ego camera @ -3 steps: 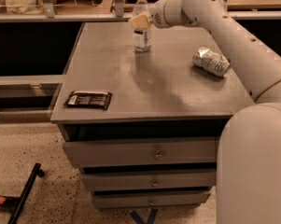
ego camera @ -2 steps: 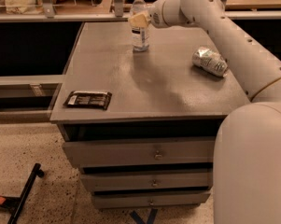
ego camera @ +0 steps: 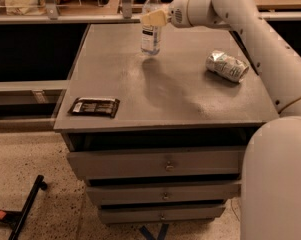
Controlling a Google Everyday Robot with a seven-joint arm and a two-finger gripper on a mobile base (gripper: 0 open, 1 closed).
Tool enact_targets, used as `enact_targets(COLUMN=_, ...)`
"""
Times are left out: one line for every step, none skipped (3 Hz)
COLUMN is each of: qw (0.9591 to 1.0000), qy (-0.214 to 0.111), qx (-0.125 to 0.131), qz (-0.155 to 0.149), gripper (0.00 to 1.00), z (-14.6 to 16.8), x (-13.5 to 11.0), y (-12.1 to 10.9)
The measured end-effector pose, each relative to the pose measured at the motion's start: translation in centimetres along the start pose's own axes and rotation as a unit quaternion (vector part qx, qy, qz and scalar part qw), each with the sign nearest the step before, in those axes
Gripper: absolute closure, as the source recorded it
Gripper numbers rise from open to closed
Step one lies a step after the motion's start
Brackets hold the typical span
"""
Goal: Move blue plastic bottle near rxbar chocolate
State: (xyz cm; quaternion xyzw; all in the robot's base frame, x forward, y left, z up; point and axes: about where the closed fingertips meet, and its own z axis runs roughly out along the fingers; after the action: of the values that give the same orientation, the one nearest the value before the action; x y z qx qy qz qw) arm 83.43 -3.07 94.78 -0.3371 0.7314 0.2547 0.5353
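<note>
I will set the plastic bottle down with my gripper, just behind the inner end of the rxbar chocolate (ego camera: 124, 83).
The plastic bottle (ego camera: 150, 36), clear with a white cap and a white label, stands upright at the far middle of the grey cabinet top (ego camera: 165, 91). My gripper (ego camera: 153, 18) reaches in from the right and is closed around the bottle's upper body. The rxbar chocolate (ego camera: 94, 107), a flat dark wrapper, lies at the front left corner of the top, far from the bottle.
A crushed silver-green can (ego camera: 227, 66) lies on the right side of the top. My white arm (ego camera: 260, 39) runs along the right edge. Drawers (ego camera: 160, 165) are below the top. A shelf rail (ego camera: 55, 19) runs behind the cabinet. A black stand (ego camera: 25, 209) lies on the floor at left.
The gripper and the bottle have shifted very slightly sideways at the far middle of the top. The bar and the can have not moved.
</note>
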Motion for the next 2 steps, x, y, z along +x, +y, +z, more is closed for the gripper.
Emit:
enact_targets(qw=0.9992, qy=-0.008, qx=-0.039, qz=-0.008, gripper=1.00, z=-2.3, x=-1.0, y=3.3)
enact_targets(qw=0.9966, qy=-0.003, qx=-0.078, qz=-0.028, gripper=1.00, z=-3.7, x=-1.0, y=7.4)
